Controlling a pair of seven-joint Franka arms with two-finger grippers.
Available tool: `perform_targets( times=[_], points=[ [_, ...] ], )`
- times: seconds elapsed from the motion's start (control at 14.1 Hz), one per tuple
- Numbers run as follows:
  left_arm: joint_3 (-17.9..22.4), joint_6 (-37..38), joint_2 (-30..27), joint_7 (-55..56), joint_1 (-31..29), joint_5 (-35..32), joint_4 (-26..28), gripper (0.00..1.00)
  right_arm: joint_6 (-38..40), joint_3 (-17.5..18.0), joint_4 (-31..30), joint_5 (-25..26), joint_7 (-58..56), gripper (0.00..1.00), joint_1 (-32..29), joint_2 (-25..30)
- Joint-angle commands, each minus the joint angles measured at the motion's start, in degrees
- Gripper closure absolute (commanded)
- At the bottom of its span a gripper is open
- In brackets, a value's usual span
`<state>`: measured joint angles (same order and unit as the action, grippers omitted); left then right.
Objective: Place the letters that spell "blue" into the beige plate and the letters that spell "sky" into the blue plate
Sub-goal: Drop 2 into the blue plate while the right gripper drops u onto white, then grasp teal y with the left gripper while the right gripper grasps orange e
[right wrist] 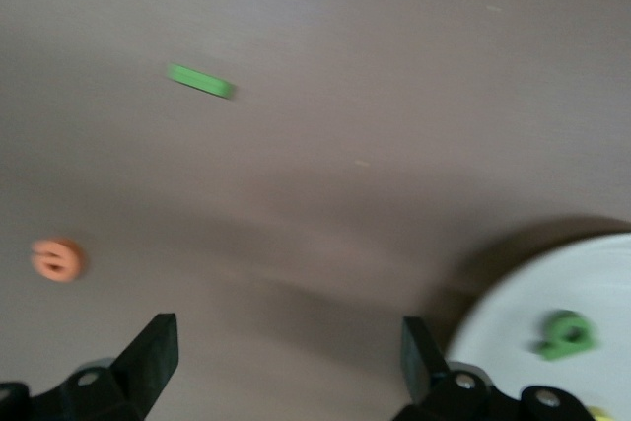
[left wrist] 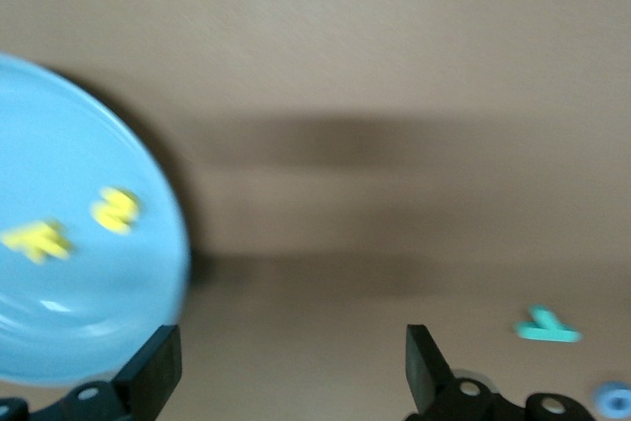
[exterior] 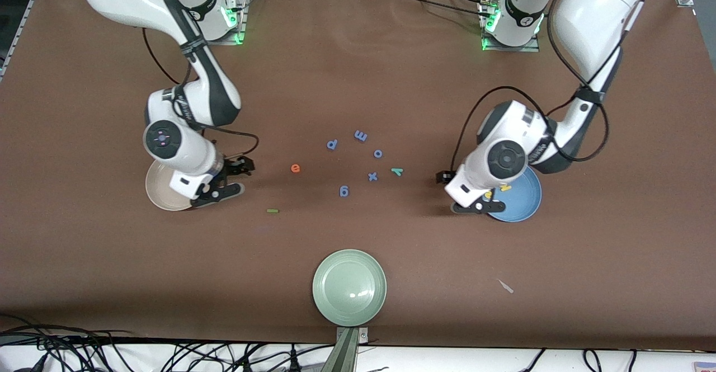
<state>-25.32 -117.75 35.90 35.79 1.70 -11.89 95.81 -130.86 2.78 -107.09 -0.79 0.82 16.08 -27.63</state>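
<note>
The blue plate still needs the teal y to spell "sky", so my left gripper will close around the middle of the teal y [exterior: 397,171] [left wrist: 550,328].
My right gripper [exterior: 236,179] is open over bare table beside the beige plate [exterior: 161,192], and nothing is between its fingers. In the right wrist view the beige plate [right wrist: 513,342] holds the green b [right wrist: 567,334] and a yellow bit at the frame's edge. The orange e [exterior: 295,168] and the green bar l [exterior: 272,211] lie on the table. My left gripper [exterior: 452,193] is open and empty beside the blue plate [exterior: 523,205]. The blue plate [left wrist: 79,322] holds the yellow s [left wrist: 116,210] and yellow k [left wrist: 36,241]. The teal y [exterior: 397,172] lies on the table.
Several blue letters [exterior: 361,135] are scattered mid-table around the teal y. A pale green plate [exterior: 349,287] sits near the table's front edge. A small pale scrap [exterior: 506,286] lies toward the left arm's end, nearer the camera than the blue plate.
</note>
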Motion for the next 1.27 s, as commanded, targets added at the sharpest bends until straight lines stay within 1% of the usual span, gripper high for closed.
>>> perform_targets(
  times=[0.0, 0.14, 0.28, 0.42, 0.57, 0.71, 0.85, 1.13, 1.2],
  points=[
    [-0.16, -2.21, 1.27, 11.62, 2.59, 1.26, 0.08, 0.00, 0.43, -0.05, 3.02, -0.71, 6.71, 0.00, 3.42, -2.95],
    [-0.08, -5.37, 2.50, 22.78, 5.75, 0.91, 0.08, 0.00, -1.31, -0.05, 3.55, -0.62, 10.68, 0.00, 6.49, -4.09],
    [0.01, -8.62, 3.82, 32.28, 7.61, 0.56, 0.08, 0.00, -3.95, -0.05, 3.55, -0.62, 13.40, 0.00, 8.70, -5.41],
    [0.01, -10.92, 5.31, 38.81, 8.49, 0.47, 0.08, 0.00, -4.75, -0.05, 3.55, -0.62, 15.61, 0.00, 10.63, -5.94],
    [0.36, -12.67, 6.19, 44.87, 10.86, 0.73, 0.08, 0.00, -6.33, -0.05, 3.12, -0.62, 16.83, 0.00, 12.04, -6.55],
    [0.54, -15.66, 6.90, 50.23, 11.04, 0.56, 0.08, 0.00, -7.04, -0.14, 2.94, -0.53, 18.42, 0.00, 13.53, -7.52],
    [0.54, -16.55, 7.16, 53.41, 11.22, 0.47, 0.08, 0.00, -8.79, -0.14, 1.71, -0.36, 18.51, 0.00, 13.63, -7.79],
    [0.72, -16.20, 7.16, 53.60, 10.87, 0.47, 0.34, 0.00, -9.76, -0.14, -0.40, -0.27, 18.51, 0.01, 13.54, -7.79],
    [0.72, -15.85, 7.16, 53.34, 10.78, 0.47, 0.69, 0.00, -9.76, -0.14, -0.92, -0.27, 18.60, 0.03, 13.54, -7.70]
  ],
)
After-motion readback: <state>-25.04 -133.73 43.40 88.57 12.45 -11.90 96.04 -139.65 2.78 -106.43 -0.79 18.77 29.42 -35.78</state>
